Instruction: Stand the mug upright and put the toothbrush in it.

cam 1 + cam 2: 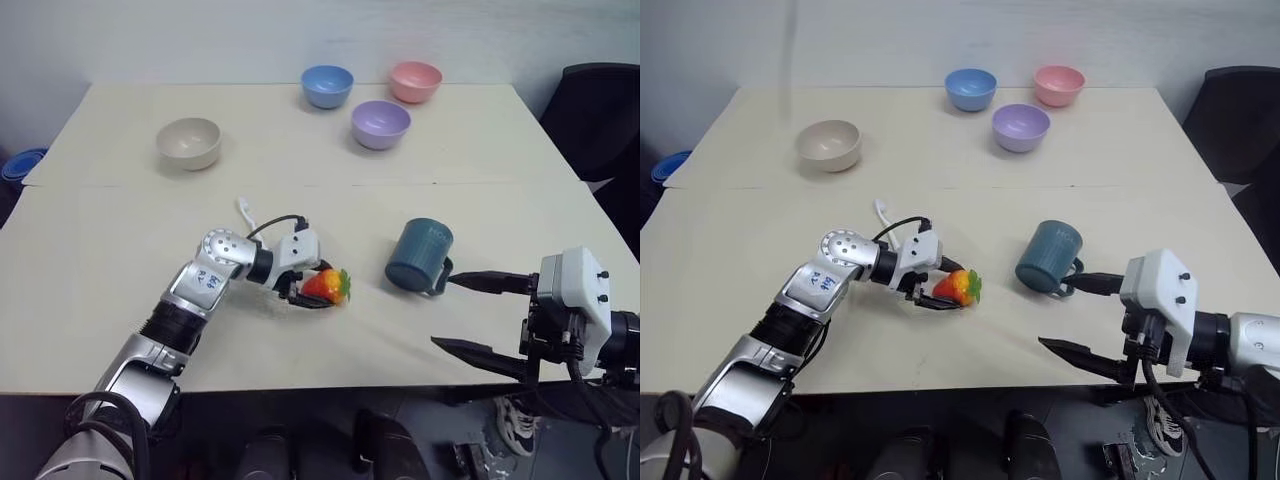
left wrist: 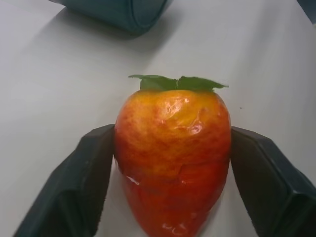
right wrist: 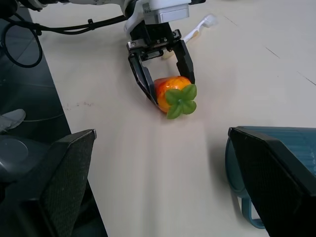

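The robot's left gripper needs to let go of the toy strawberry on the open table on the outer side of the robot's left arm (image 1: 98, 290).
The dark teal mug (image 1: 418, 255) lies on its side at the table's middle right, its handle toward my right gripper (image 1: 443, 312). That gripper stands open just right of the mug, with nothing between its fingers (image 3: 64, 182). My left gripper (image 1: 325, 290) is left of the mug, low on the table, shut on a red-orange toy strawberry (image 2: 173, 158) with green leaves. Both black fingers (image 2: 79, 187) press the strawberry's sides. The white toothbrush (image 1: 245, 211) lies on the table behind my left arm, partly hidden by it.
Four bowls stand at the back of the table: beige (image 1: 189, 142) on the left, blue (image 1: 327, 86), pink (image 1: 415, 81) and purple (image 1: 380, 123) further right. A black chair (image 1: 600, 110) stands past the table's right edge.
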Controlling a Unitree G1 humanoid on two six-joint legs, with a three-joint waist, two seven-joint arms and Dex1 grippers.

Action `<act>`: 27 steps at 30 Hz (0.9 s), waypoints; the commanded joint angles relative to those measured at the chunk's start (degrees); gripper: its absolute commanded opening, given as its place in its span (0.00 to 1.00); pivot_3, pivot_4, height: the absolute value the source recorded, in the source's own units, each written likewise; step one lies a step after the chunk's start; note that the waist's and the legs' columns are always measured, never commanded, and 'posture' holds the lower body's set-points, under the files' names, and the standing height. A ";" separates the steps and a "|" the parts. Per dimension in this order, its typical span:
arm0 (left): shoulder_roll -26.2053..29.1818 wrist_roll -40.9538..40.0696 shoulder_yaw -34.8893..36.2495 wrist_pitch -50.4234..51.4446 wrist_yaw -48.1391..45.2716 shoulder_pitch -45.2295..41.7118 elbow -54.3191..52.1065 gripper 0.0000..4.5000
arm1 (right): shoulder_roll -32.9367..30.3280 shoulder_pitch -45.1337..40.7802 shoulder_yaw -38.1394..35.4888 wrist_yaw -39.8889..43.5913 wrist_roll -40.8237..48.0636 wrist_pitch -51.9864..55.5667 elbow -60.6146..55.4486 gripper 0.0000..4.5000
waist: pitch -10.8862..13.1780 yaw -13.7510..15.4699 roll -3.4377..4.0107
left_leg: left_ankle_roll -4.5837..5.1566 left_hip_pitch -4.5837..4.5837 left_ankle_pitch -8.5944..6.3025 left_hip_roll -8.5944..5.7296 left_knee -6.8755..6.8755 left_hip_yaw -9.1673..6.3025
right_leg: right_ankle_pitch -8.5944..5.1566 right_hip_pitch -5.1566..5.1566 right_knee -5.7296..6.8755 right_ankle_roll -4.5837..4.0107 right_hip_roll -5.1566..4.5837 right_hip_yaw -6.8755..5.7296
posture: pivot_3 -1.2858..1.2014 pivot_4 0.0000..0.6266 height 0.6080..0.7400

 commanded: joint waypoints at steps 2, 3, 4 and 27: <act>0.74 0.36 1.53 0.13 0.45 -0.39 -1.27 0.61 | 0.29 -0.94 0.00 -0.32 0.97 -1.25 -0.67 1.00 | 0.00 -0.10 0.00 | 0.01 0.00 0.00 0.00 0.00 0.00 | 0.00 0.00 0.00 0.00 0.01 0.00 | 0.52 0.24 1.00; 1.21 0.07 2.31 1.18 0.94 -0.26 -2.61 0.61 | 0.35 -1.26 0.74 -0.36 0.83 -1.41 -0.52 1.00 | 0.00 -0.13 0.00 | 0.00 0.00 0.00 0.00 0.00 0.00 | 0.00 0.00 0.00 0.00 0.01 0.00 | 0.52 0.24 1.00; 1.61 -0.96 3.49 2.86 1.16 -0.19 -4.04 0.61 | 0.40 -1.58 1.44 -0.36 0.69 -1.56 -0.38 1.00 | 0.00 -0.15 0.00 | 0.00 0.00 0.00 0.01 0.00 0.00 | 0.00 0.00 0.00 0.00 0.01 0.00 | 0.52 0.24 1.00; 22.73 -6.86 53.88 26.04 25.04 36.41 -16.27 0.61 | 3.00 -27.50 24.82 9.47 -4.90 -6.29 15.75 1.00 | 0.01 -0.04 -0.16 | -0.13 0.03 -0.09 0.20 -0.06 -0.13 | -0.04 -0.02 -0.07 -0.07 -0.13 -0.09 | 0.52 0.24 1.00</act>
